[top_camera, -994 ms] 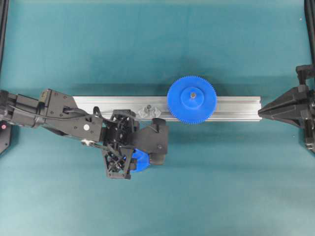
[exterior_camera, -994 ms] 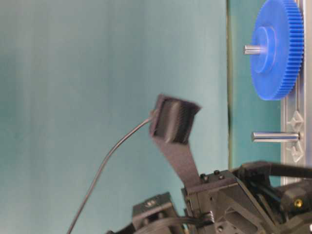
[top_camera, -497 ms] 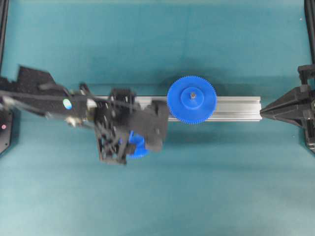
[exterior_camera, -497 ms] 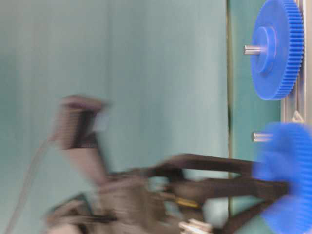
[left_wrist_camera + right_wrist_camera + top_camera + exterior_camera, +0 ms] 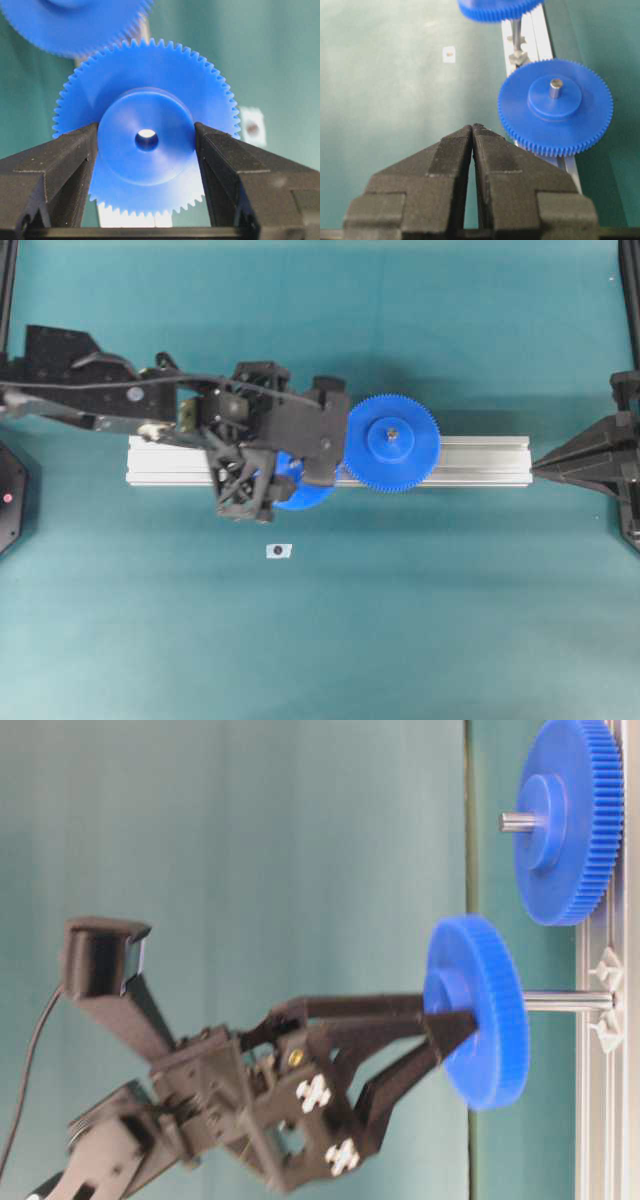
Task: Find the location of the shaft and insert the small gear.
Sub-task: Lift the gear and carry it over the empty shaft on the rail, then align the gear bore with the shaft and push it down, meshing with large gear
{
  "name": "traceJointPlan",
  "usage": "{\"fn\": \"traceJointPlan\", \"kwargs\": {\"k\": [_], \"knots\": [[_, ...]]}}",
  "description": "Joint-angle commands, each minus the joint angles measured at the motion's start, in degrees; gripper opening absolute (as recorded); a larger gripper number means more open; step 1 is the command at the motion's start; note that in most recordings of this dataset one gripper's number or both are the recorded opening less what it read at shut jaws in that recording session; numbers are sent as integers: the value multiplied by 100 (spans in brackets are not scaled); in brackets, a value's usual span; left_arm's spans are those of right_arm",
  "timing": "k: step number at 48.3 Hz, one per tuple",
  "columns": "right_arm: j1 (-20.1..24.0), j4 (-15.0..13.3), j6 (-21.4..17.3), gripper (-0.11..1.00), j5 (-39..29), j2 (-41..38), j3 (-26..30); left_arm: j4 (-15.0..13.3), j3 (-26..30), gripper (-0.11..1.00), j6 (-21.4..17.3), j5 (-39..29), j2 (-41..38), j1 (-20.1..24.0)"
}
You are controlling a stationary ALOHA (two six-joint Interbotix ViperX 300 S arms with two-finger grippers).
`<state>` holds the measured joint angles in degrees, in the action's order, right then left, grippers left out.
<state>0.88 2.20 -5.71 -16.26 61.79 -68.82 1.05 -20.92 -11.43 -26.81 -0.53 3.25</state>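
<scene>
Next, I release the small gear from my left gripper on the aluminium bar's shaft (image 5: 309, 460) (image 5: 146, 134) next to the bigger blue gear.
My left gripper (image 5: 146, 137) is shut on the raised hub of the small gear (image 5: 145, 100), one finger (image 5: 75, 150) on each side. In the table-level view the small gear (image 5: 485, 1010) is held at the top of the shaft (image 5: 565, 1001), well above the rail (image 5: 600, 1120). A bright spot shows in the gear's centre hole. In the overhead view the left gripper (image 5: 290, 485) and small gear (image 5: 305, 495) are over the rail, just left of the larger gear (image 5: 390, 443). My right gripper (image 5: 472, 127) is shut and empty, off the rail's right end (image 5: 540, 468).
The larger blue gear (image 5: 555, 105) sits on its own pin on the aluminium rail (image 5: 480, 460). A small white tag with a dark dot (image 5: 278, 551) lies on the green table in front of the rail. Black frame posts stand at the left and right edges.
My left gripper has carried the small gear from the table in front of the rail up and over the shaft. The white tag where it was is now uncovered. The right arm is still.
</scene>
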Motion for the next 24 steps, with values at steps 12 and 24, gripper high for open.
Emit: {"fn": "traceJointPlan", "kwargs": {"k": [12,24], "knots": [[18,0,-53,12,26,35,26,18,132,64,-18,79,-237,70],[18,9,-53,12,26,70,9,18,167,64,-149,53,-334,316]]}}
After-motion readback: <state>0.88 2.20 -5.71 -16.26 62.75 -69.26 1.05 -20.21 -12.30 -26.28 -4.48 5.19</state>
